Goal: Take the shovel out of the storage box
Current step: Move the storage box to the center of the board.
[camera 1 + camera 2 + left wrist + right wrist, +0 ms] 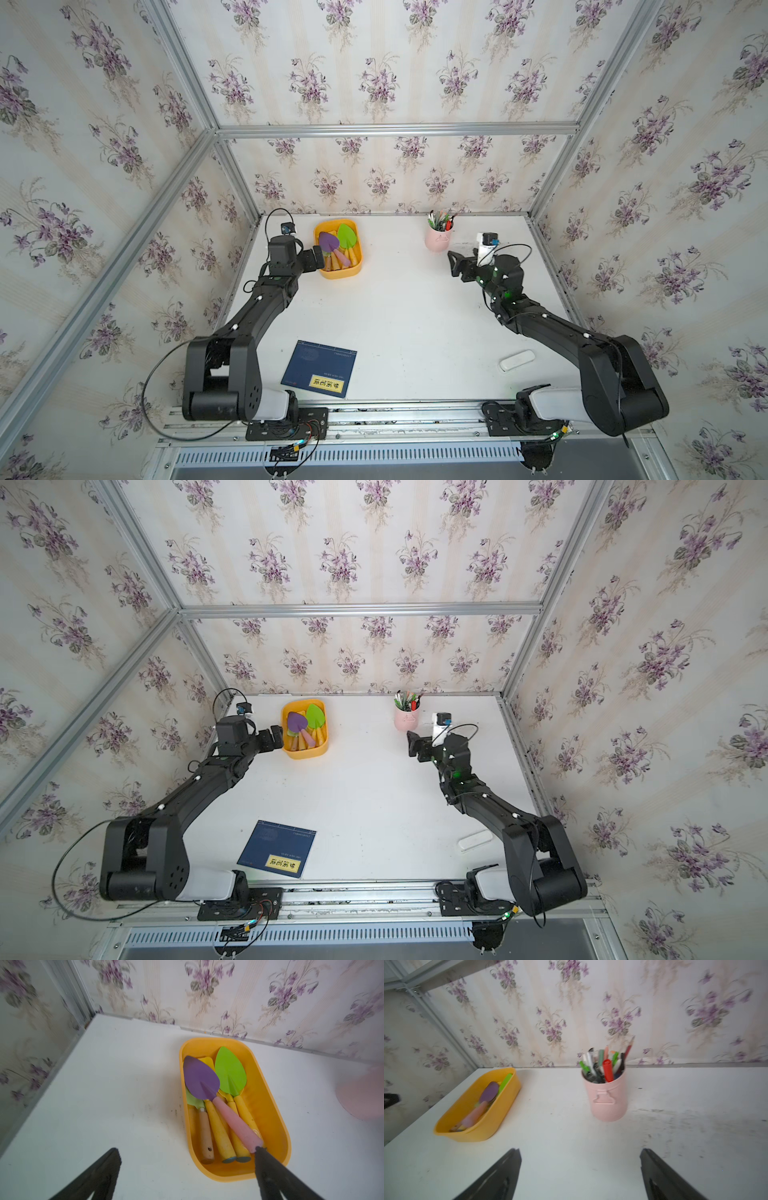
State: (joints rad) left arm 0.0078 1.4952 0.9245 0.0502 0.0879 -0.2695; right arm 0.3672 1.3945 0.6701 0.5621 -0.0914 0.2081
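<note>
The long side edge point(320, 266) point(189, 1146) of the storage box, next to the end of the plain wooden shovel handle, will be gripped by my left gripper.
The yellow-orange storage box point(338, 274) point(305, 753) sits near the table's back left corner. Several shovels lie in it with their handles toward the front. A purple-bladed shovel point(201, 1078) point(328, 242) with a pink handle lies on top. A green-bladed one point(229, 1072) with a yellow handle lies beside it. My left gripper point(318, 257) point(187, 1149) is open at the box's left front end. Both fingertips are in the air, clear of the pink handle. My right gripper point(454, 262) point(580, 1150) is open and empty over bare table, right of the box point(500, 1113).
A pink cup of pens point(438, 241) point(608, 1101) stands at the back, just beyond my right gripper. A blue book point(320, 368) lies at the front left. A small white oblong object point(516, 360) lies at the front right. Papered walls close in the back and sides.
</note>
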